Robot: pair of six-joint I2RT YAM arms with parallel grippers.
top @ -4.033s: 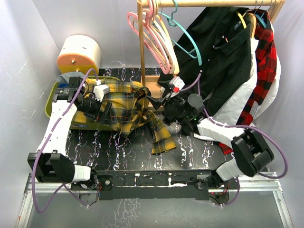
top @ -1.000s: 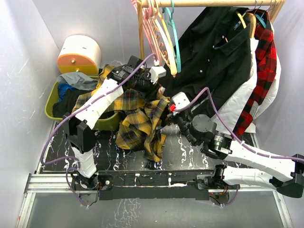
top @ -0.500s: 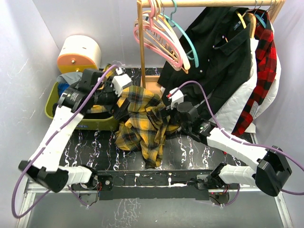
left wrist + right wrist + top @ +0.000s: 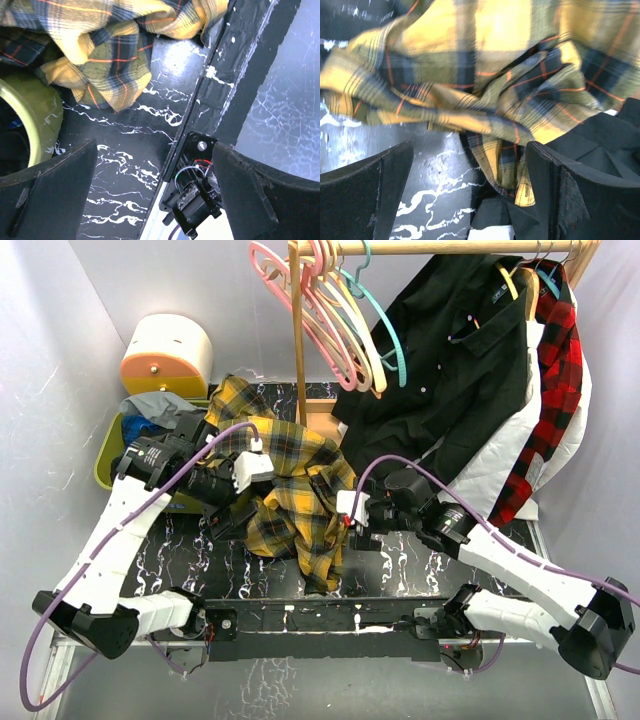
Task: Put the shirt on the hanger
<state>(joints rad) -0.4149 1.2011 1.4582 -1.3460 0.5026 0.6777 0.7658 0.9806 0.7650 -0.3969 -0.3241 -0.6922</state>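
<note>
Next, I move my left gripper across the plaid shirt to the shirt's fold (image 4: 327,513) beside my right gripper and close it there.
The yellow-and-black plaid shirt (image 4: 290,475) lies in a crumpled heap on the black marbled table, its far end draped toward the basket. The teal hanger (image 4: 392,335) hangs on the wooden rod among pink and cream hangers. My left gripper (image 4: 226,520) is open and empty at the shirt's front-left edge; in the left wrist view (image 4: 155,150) the table, its front rail and a wired black arm mount show between the fingers, with the shirt (image 4: 100,45) above them. My right gripper (image 4: 338,502) is open at the shirt's right side; in the right wrist view (image 4: 470,150) a fold of the shirt (image 4: 485,75) hangs by the right finger (image 4: 555,190).
A green basket (image 4: 103,468) of clothes stands at the left, a round cream-and-orange container (image 4: 166,355) behind it. A wooden post (image 4: 297,350) holds the rod. A black shirt (image 4: 470,360) and a red plaid shirt (image 4: 556,380) hang at the right. The table's front rail (image 4: 200,115) is close to the left gripper.
My left gripper has come off the shirt's upper left and moved across to its front-left edge. The shirt has slumped flatter. My right gripper moved down and well toward the near side. The hangers swung.
</note>
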